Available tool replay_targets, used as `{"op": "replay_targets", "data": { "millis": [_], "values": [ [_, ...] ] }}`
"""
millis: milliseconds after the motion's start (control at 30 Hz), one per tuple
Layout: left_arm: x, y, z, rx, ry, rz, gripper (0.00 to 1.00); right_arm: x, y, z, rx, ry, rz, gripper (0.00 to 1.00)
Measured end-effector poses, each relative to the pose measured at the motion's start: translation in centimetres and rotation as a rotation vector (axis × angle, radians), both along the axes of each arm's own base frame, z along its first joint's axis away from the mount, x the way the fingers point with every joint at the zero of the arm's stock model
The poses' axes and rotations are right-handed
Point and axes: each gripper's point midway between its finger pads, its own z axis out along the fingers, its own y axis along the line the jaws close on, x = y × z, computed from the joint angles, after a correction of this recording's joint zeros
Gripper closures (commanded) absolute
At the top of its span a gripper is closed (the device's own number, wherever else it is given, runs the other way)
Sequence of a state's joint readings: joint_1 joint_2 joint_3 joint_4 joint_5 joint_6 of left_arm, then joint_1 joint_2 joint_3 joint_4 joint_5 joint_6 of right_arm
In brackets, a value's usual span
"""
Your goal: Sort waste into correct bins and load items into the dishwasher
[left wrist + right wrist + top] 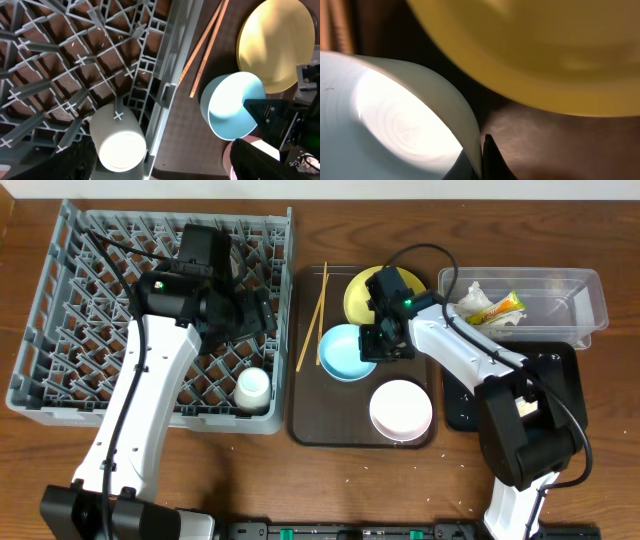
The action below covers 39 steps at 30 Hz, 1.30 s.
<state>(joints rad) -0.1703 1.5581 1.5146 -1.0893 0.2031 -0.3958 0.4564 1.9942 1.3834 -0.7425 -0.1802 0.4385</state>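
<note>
The light blue bowl is next for my left gripper, which should go to it and grab its rim (322,354) (206,107) beside the chopsticks, on the side facing the grey dish rack.
The grey dish rack (60,300) holds a small white cup (252,388) upside down at the front right corner; the cup also shows in the left wrist view (117,139). My left gripper (258,315) (160,170) hangs open and empty above it. My right gripper (378,340) (481,150) is shut on the rim of the light blue bowl (342,352) (232,107) (395,125), which is tilted on the brown tray. The yellow plate (362,292) (545,50), the chopsticks (316,315) (206,47) and the white bowl (400,410) lie on that tray.
The brown serving tray (320,425) sits between the rack and the bins. The clear tub (560,295) at the right holds a white tissue (475,298) and the yellow-orange wrapper (500,308). The black tray (560,370) lies in front of it, partly under my right arm.
</note>
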Motion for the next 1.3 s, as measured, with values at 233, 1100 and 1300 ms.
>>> {"op": "replay_targets", "data": {
  "millis": [233, 1100, 1300],
  "values": [
    [-0.1, 0.0, 0.0, 0.0, 0.003, 0.0, 0.13, -0.3, 0.9, 0.3, 0.051, 0.011, 0.037, 0.99],
    [0.1, -7.0, -6.2, -0.014, 0.152, -0.154, 0.14, -3.3, -2.2, -0.5, -0.102, 0.127, 0.045, 0.99],
    [0.2, -10.4, -6.6, -0.021, 0.112, -0.237, 0.14, -3.7, -3.0, -0.6, -0.141, 0.142, 0.042, 0.99]
  ]
}}
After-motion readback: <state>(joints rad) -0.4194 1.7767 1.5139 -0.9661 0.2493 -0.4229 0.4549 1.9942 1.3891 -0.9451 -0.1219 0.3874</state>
